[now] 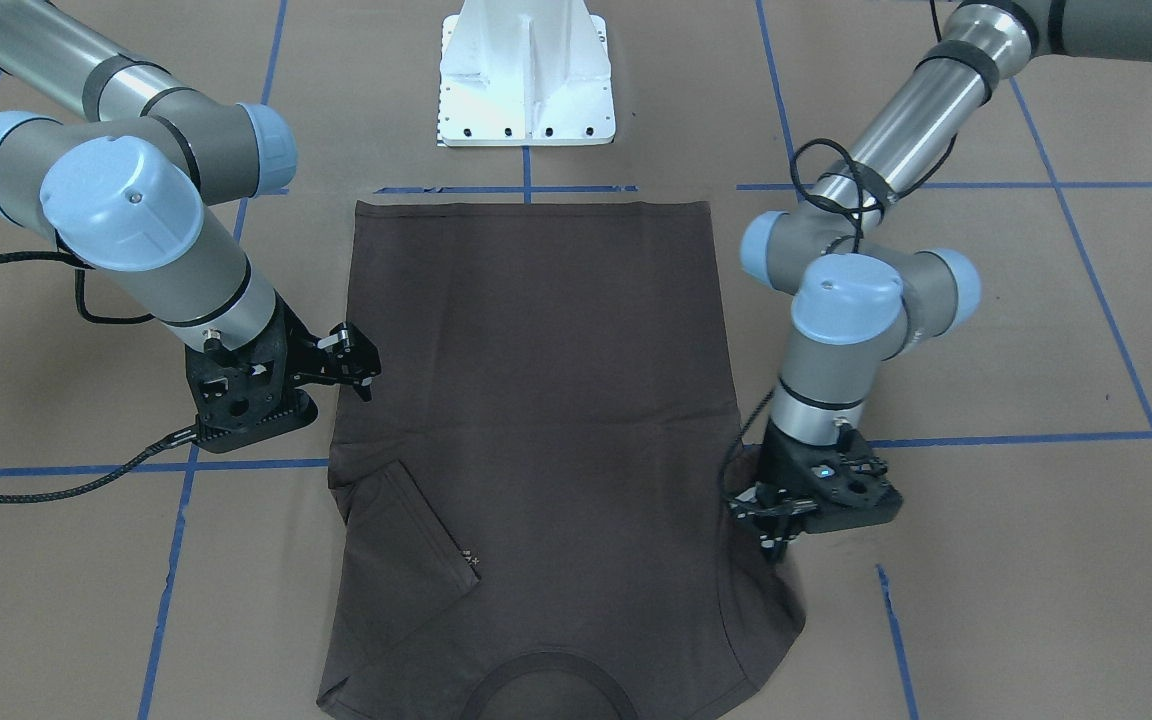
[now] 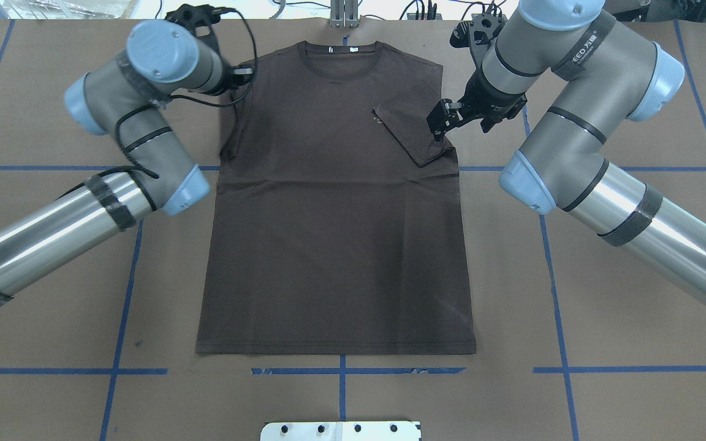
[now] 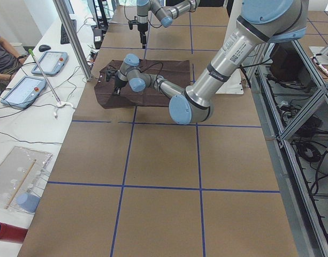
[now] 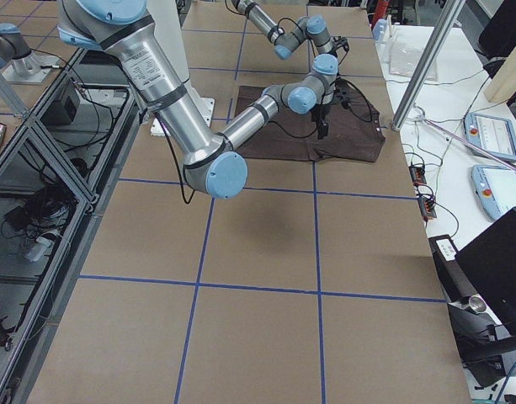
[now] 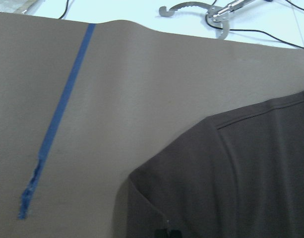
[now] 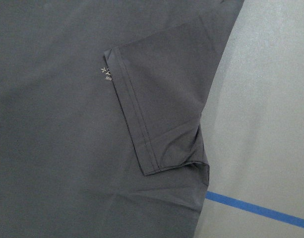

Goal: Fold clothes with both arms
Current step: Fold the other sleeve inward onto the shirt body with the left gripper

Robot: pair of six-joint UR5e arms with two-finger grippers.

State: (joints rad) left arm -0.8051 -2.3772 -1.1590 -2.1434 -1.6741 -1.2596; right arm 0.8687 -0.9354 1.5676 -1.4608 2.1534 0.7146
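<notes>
Next, my left gripper lets go of the sleeve on the T-shirt's chest [image 1: 635, 569], across from the small pale lettering.
The dark brown-grey T-shirt [image 2: 334, 233] lies flat on the table [image 2: 604, 73], collar at the far edge and hem toward the robot's base. The sleeve on my right side [image 2: 411, 131] is folded in over the chest, beside the small pale lettering [image 6: 106, 73]. My right gripper [image 1: 361, 365] hangs open and empty just above the shirt's side edge next to that sleeve. My left gripper [image 1: 774, 540] is down on the other sleeve [image 1: 771, 600] at the shirt's edge and looks shut on it. The left wrist view shows that sleeve [image 5: 231, 178] drawn up and being folded in.
The white pedestal base [image 1: 526, 75] stands at the hem side. Blue tape lines [image 2: 126, 269] grid the brown table cover. A metal tool and cables [image 5: 211, 12] lie past the far table edge. An operator [image 3: 0, 53] and tablets [image 3: 22, 88] are at a side desk.
</notes>
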